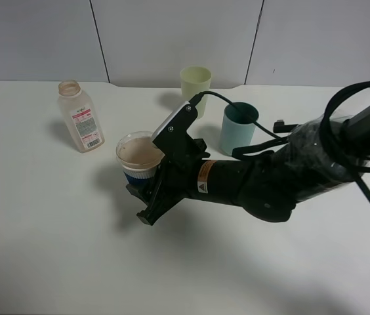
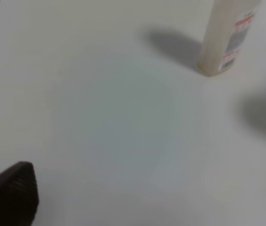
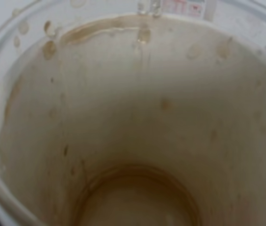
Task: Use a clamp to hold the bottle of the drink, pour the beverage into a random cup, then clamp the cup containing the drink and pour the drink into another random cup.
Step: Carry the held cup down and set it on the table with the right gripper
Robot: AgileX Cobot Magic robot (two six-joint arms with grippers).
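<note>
My right gripper has the blue-sleeved cup. I need to use it to set the cup down upright on the white table [image 1: 145, 206] in front of the bottle.
The bottle [image 1: 80, 117] stands capless at the back left of the white table [image 1: 54, 249]; its lower part also shows in the left wrist view [image 2: 225, 37]. The blue-sleeved cup [image 1: 139, 164] is held upright just above the table near the middle, holding brown beverage [image 1: 139, 153]. My right gripper [image 1: 140, 200], the clamp, reaches in from the right and is shut on this cup's side. The right wrist view looks straight down into the cup [image 3: 133, 94], with beverage [image 3: 137, 197] at its bottom and brown drops on its wall. My left gripper [image 2: 142, 197] hovers open over bare table, well short of the bottle.
A teal cup [image 1: 239, 128] stands just behind the right arm [image 1: 270, 180]. A pale green cup [image 1: 195, 82] stands further back near the table's rear edge. Black cables [image 1: 362, 131] loop over the arm at the right.
</note>
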